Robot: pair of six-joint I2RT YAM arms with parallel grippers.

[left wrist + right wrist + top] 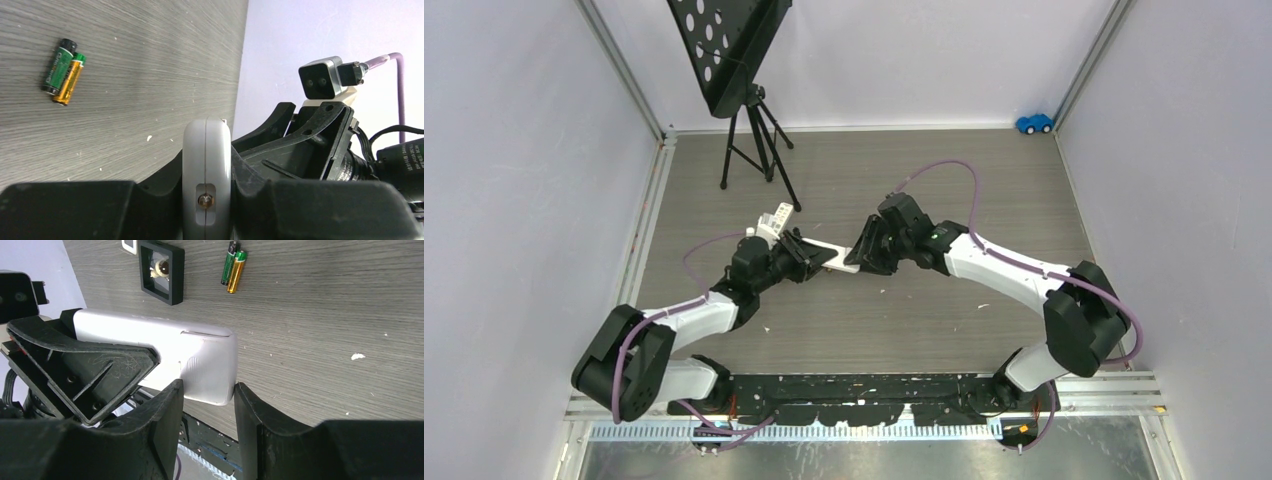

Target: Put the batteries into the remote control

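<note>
The remote control, now held off the table between both arms, will be let go by my left gripper on the bare table (818,299) between the batteries and the black front edge.
A silver-white remote control (840,260) is held off the table between both arms. My left gripper (809,260) is shut on one end, seen end-on between its jaws in the left wrist view (206,170). My right gripper (862,254) is closed around the other end; in the right wrist view (208,390) both fingers touch the remote (165,352). Two batteries lie side by side on the table, one dark green and one gold with a green tip (64,71), also in the right wrist view (233,271). Neither gripper touches them.
A small black square tray (161,271) lies on the table near the batteries. A white buttoned object (776,220) lies beside the left wrist. A tripod with a black perforated panel (749,120) stands at the back left. A blue toy car (1034,123) is in the far right corner.
</note>
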